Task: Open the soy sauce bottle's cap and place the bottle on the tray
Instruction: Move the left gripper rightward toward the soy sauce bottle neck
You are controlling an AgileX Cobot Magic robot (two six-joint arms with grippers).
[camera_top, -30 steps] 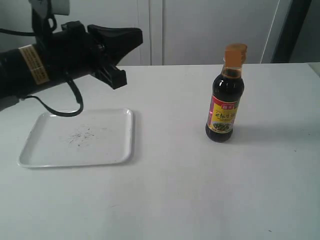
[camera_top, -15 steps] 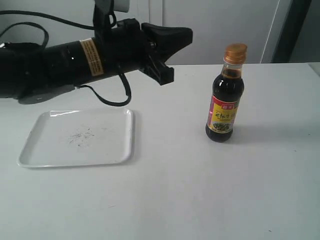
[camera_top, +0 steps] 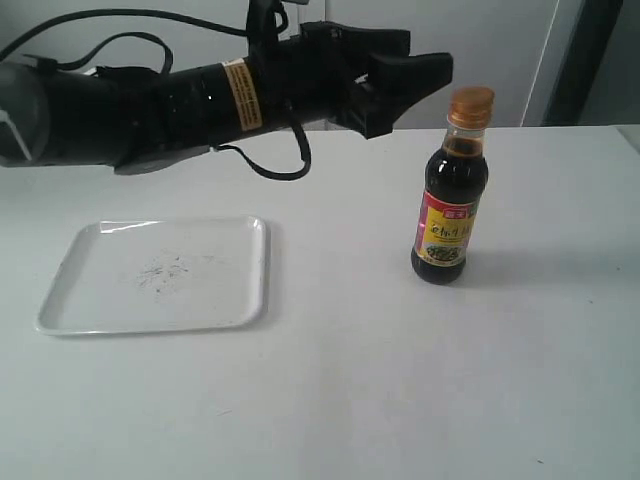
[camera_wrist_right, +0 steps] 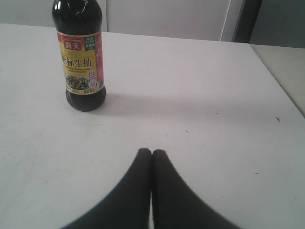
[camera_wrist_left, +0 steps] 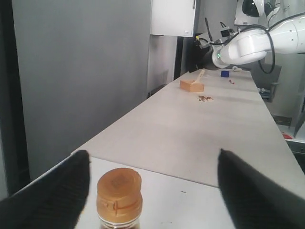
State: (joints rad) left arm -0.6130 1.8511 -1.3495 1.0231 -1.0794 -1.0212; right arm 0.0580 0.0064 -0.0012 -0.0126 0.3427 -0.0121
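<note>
My left gripper moves down below the cap next and closes around the label's upper part (camera_top: 448, 212) on the soy sauce bottle.
The soy sauce bottle (camera_top: 450, 195) stands upright on the white table, right of centre, dark liquid inside and a red, yellow and green label. Its orange-brown cap (camera_top: 470, 105) is down on the neck. My left gripper (camera_top: 425, 85) reaches in from the left at cap height, open, just short of the cap. In the left wrist view the cap (camera_wrist_left: 119, 195) lies between the spread fingertips (camera_wrist_left: 62, 188), nearer one of them, touching neither. The white tray (camera_top: 160, 275) lies flat at the left. The right wrist view shows the bottle (camera_wrist_right: 81, 62) well ahead of my right gripper (camera_wrist_right: 151, 153), which is shut on nothing.
The table's back edge runs just behind the bottle, with pale wall panels beyond. A second long table with a small wooden box (camera_wrist_left: 191, 86) and a white robot arm (camera_wrist_left: 248, 43) stands farther off in the left wrist view.
My left arm has swept rightwards from above the tray to just beside the bottle's cap. The bottle and tray have stayed put.
</note>
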